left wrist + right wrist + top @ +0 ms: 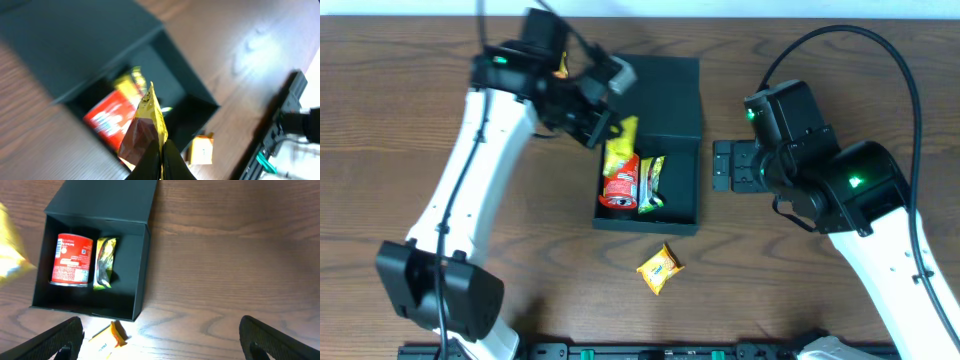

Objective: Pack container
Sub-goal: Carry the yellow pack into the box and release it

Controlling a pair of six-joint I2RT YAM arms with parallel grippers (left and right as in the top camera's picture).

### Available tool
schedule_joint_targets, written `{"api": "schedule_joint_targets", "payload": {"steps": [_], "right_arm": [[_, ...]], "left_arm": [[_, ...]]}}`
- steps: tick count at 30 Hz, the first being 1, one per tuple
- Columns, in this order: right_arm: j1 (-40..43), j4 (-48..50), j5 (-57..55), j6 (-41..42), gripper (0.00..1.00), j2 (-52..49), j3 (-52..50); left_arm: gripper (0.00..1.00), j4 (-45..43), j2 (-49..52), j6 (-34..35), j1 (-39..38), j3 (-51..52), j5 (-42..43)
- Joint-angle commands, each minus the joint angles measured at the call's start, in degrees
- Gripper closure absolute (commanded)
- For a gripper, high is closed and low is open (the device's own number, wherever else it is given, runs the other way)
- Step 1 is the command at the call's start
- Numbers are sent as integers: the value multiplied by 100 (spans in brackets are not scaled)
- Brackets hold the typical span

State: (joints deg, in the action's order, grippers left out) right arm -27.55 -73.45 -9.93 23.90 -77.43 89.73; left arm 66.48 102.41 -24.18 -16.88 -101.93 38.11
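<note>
My left gripper will release the yellow packet between the red can and the green-yellow snack packet point(650, 166) point(129, 87).
The dark teal container point(682, 178) lies open mid-table, its lid flap point(665, 95) folded back. Inside it lie a red can point(72, 260) and a green-yellow snack packet point(105, 262). My left gripper point(610, 126) hovers over the container's left part, shut on a yellow packet point(147, 117) that hangs from its fingers point(172, 162) above the red can point(107, 117). A small orange-yellow packet point(659, 268) rests on the wood just in front of the container. My right gripper point(725, 165) stands open and empty to the right of the container, fingers point(55, 340) wide apart.
A black rail point(620, 350) with cables runs along the table's front edge. Bare brown wood point(225, 255) stretches to the right of the container under the right arm. The left arm's white link point(470, 190) crosses the table's left side.
</note>
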Motion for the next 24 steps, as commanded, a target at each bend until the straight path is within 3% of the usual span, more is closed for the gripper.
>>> {"api": "schedule_joint_targets", "payload": {"steps": [1,7,13,18,24], "right_arm": [[37,-17,-81,66,1,-22,48],[37,-203,-81,68,1,-22,48],[37,-262,-81,-2,1,-22,48],[37,-262,-81,0,1,-22,48],[37,-245,-85,0,1,-22,48]], "left_arm": [[94,-37,76,184,-428,-70,-330],[94,-365,256,1154,-715,59,-573],[94,-678,916,1294,-715,173,-479],[94,-833,1460,1322,-715,173,98],[94,-1005,1978,1655,-715,173,-328]]}}
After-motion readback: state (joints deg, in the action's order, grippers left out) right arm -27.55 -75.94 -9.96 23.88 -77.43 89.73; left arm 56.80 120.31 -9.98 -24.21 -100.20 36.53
